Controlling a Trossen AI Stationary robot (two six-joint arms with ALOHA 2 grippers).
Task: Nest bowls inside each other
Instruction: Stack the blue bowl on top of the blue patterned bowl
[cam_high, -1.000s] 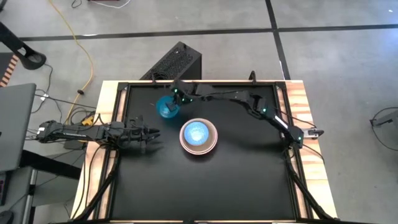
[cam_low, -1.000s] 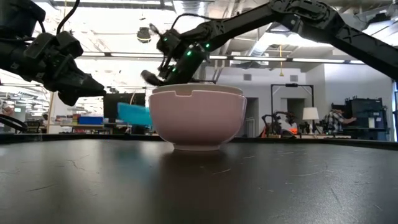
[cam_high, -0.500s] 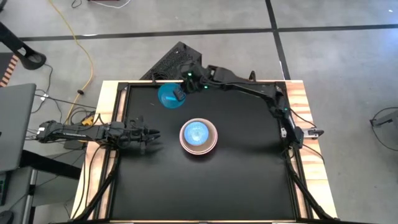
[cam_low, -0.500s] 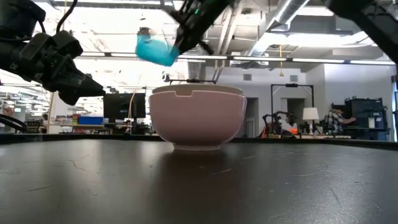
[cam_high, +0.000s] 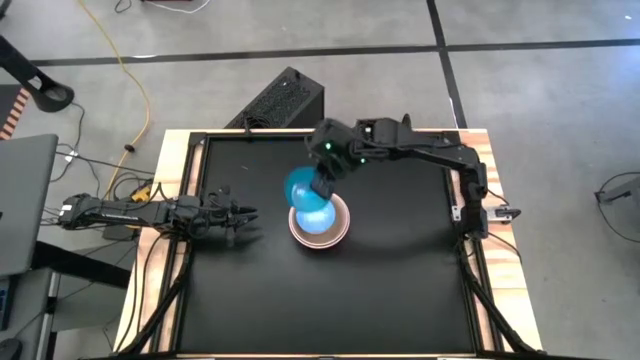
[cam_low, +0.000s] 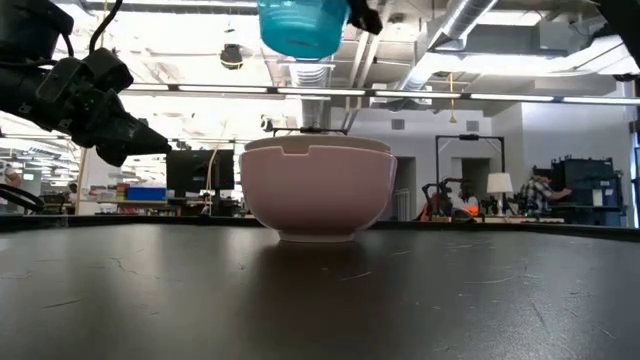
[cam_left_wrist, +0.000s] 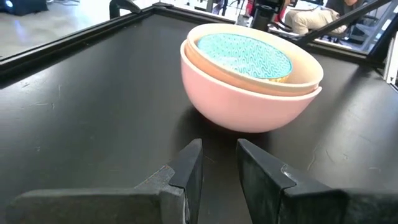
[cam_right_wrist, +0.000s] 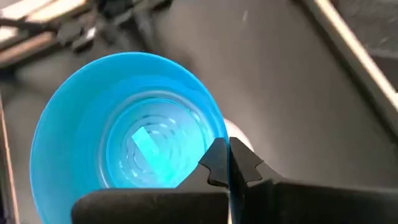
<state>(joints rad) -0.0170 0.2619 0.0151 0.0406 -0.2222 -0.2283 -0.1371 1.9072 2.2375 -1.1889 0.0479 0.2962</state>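
Observation:
Next, I release the teal bowl, which hangs high over the stack's rim, from my right gripper on the small blue patterned bowl inside the cream bowl (cam_high: 315, 213).
A pink bowl (cam_high: 342, 234) stands on its base at the table's middle. A cream bowl (cam_left_wrist: 306, 67) sits in it, and a small blue patterned bowl (cam_left_wrist: 244, 56) sits in the cream one. My right gripper (cam_high: 322, 187) is shut on a teal bowl (cam_high: 303, 187), which hangs high over the far left rim of the stack and shows at the top of the low view (cam_low: 300, 25). My left gripper (cam_high: 246, 212) waits left of the stack, pointing at it, fingers (cam_left_wrist: 219, 163) slightly open on nothing. My right gripper pinches the teal bowl's rim (cam_right_wrist: 219, 138), one finger inside the bowl and one outside. The fingers slant down onto the rim from the table's far right. The bowl is lifted clear, mouth up and close to upright, above the stack.
A raised black frame (cam_high: 196, 200) rims the table. A black box (cam_high: 285, 98) stands beyond the far edge, and a laptop (cam_high: 20, 205) lies off to the left. The dark tabletop (cam_high: 330, 300) lies bare near the front edge.
My right gripper has risen with the teal bowl from the table's far side. It has then carried the bowl toward the near edge until it hangs above the stack. The bowl was tilted and low behind the pink bowl; now it hangs high and almost upright.

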